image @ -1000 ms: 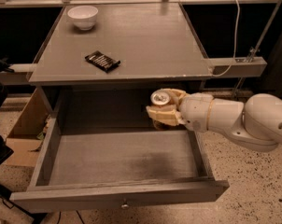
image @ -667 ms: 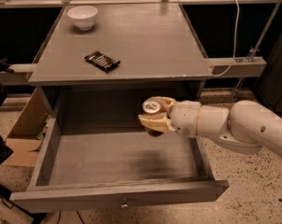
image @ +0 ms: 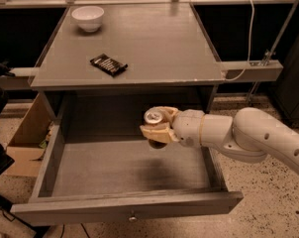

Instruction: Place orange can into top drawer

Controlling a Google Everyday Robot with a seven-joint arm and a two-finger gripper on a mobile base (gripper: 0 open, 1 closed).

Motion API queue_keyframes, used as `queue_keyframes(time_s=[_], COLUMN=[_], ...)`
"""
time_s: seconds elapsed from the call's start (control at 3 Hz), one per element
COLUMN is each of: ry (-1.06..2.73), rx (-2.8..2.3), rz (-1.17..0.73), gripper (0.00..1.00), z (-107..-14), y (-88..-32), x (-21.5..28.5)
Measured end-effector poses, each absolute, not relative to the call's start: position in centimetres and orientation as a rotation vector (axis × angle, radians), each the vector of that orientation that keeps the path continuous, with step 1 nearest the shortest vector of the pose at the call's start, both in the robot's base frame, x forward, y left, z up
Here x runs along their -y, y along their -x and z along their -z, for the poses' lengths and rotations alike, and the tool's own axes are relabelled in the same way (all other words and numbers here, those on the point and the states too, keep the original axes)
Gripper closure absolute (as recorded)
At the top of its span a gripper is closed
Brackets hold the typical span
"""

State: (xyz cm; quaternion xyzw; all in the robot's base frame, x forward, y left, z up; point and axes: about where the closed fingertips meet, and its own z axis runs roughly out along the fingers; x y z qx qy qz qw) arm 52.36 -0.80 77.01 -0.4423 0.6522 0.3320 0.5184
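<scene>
My gripper is going to release the orange can on the middle of the drawer's bottom [image: 128, 160], straight behind the round metal knob.
The top drawer [image: 124, 209] is pulled fully open below the grey cabinet top, its small round metal knob [image: 132, 216] on the front panel. My gripper [image: 157, 126] reaches in from the right on a white arm and is shut on the orange can [image: 154, 117], whose silver top faces up. The can hangs above the drawer's floor, toward the back and right of the middle. Its lower body is mostly hidden by the pale fingers [image: 154, 132].
A white bowl [image: 88, 18] stands at the cabinet top's back left. A flat dark snack bar [image: 108, 65] lies nearer the front. A cardboard box [image: 26, 133] sits on the floor to the left. A white cable [image: 248, 33] hangs at the right.
My gripper has carried the can leftward over the open drawer and slightly lower. The drawer, bowl and snack bar have not moved.
</scene>
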Motion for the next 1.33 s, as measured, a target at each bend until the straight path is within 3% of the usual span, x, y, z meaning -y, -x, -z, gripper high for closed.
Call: queue_keyframes(time_s=[1.0, 1.33], ry=[1.134, 1.133], rx=[-1.583, -1.584], rz=[-0.919, -0.917], gripper=[1.00, 0.82], z=[-70.3, -70.2], y=[-50.9, -50.9], x=[-8.1, -8.2])
